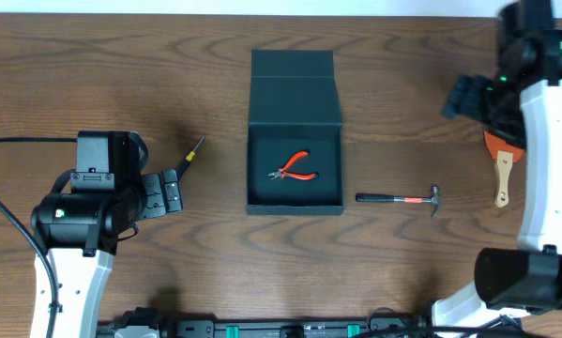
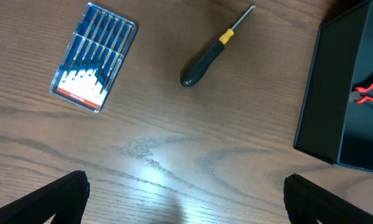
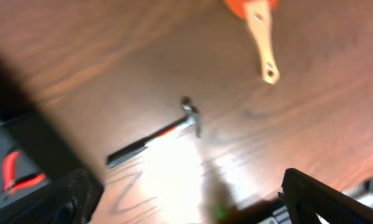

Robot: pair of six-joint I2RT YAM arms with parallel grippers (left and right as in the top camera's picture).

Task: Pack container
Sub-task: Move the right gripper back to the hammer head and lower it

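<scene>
Next, I lower my right gripper to the hammer's metal head (image 1: 434, 198) (image 3: 192, 115), at the end of the hammer away from the black grip, and close it there.
The dark teal container (image 1: 295, 119) stands open at the table's middle, its flap lid folded back on the far side. Red-handled pliers (image 1: 293, 169) lie inside. It also shows in the left wrist view (image 2: 335, 93) and the right wrist view (image 3: 24, 143). My left gripper (image 1: 165, 194) is open and empty above bare wood (image 2: 186, 199), left of the container. My right gripper (image 1: 462, 97) is open and empty (image 3: 192, 205), held high at the far right, above the hammer (image 3: 155, 138).
A black-and-yellow screwdriver (image 1: 194, 150) (image 2: 214, 50) lies left of the container. A blue case of bits (image 2: 94, 57) lies near it. The hammer (image 1: 398, 199) lies right of the container. A wooden-handled orange scraper (image 1: 502, 174) (image 3: 261, 37) lies at the far right.
</scene>
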